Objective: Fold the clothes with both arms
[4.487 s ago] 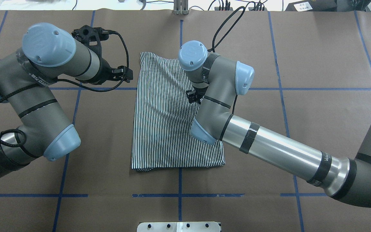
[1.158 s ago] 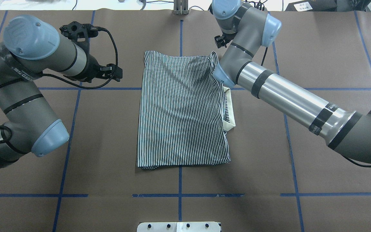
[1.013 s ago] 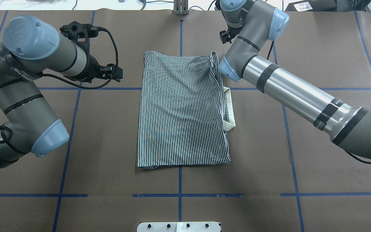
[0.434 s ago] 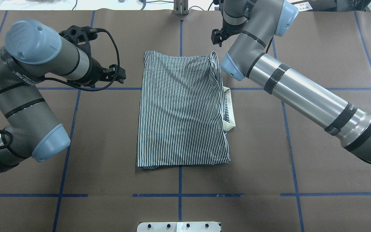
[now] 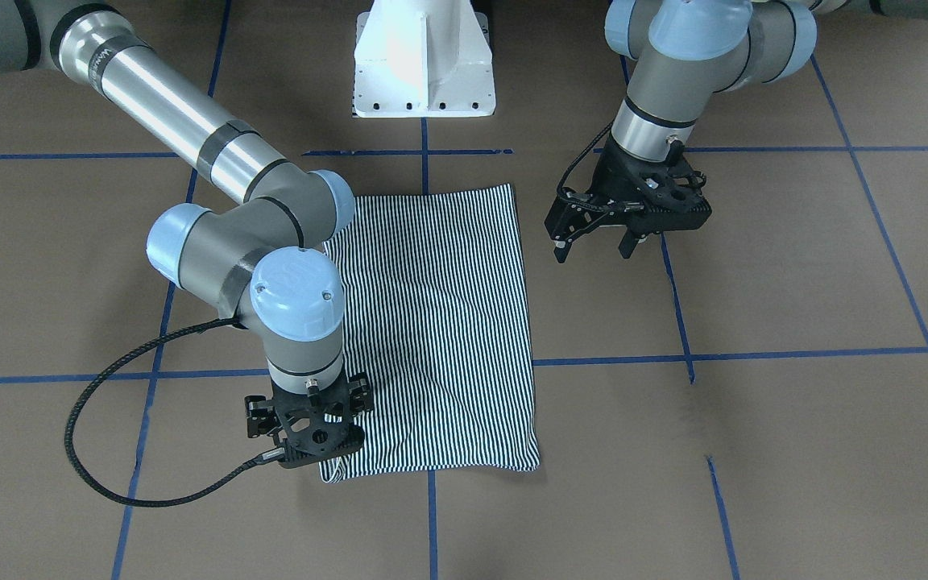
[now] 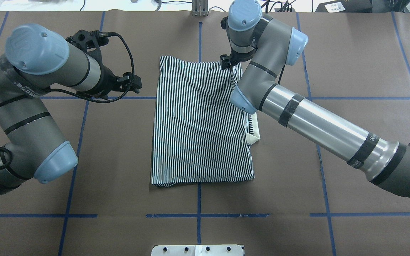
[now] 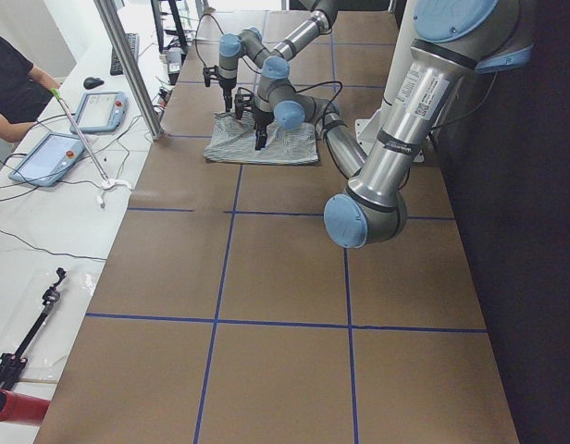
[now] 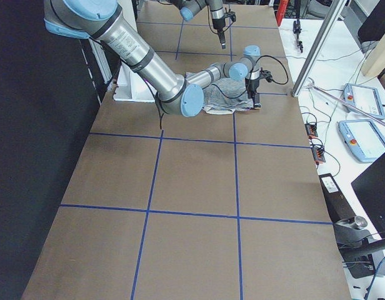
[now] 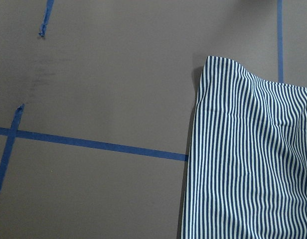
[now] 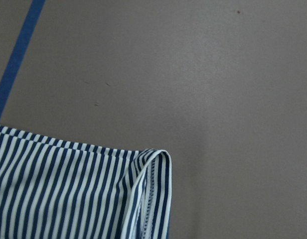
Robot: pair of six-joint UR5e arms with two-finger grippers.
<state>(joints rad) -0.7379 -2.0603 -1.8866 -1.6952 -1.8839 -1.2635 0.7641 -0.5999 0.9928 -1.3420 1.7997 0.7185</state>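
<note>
The left gripper should close on the striped polo shirt's near corner (image 5: 504,192), on that gripper's own side, toward the white pedestal base.
The striped polo shirt (image 6: 201,121) lies folded into a flat rectangle at the table's middle and also shows in the front view (image 5: 432,330). Its cream collar (image 6: 256,129) peeks out at the right edge. My right gripper (image 5: 307,439) points down over the shirt's far right corner (image 10: 153,159), low above it (image 6: 225,64). Its fingertips are hidden under its body, and its jaws look spread and empty. My left gripper (image 5: 593,246) is open and empty. It hovers over bare table just left of the shirt's far left corner (image 9: 208,62).
Blue tape lines (image 6: 198,215) grid the brown table cover. The white pedestal base (image 5: 424,56) stands at the robot's side. Beyond the table's far edge are a metal post (image 7: 128,65), tablets (image 7: 100,109), cables and an operator (image 7: 7,83).
My right arm left the shirt's middle and moved up and across to the far right corner. The shirt now lies squarer, its collar showing. My left gripper shifted slightly.
</note>
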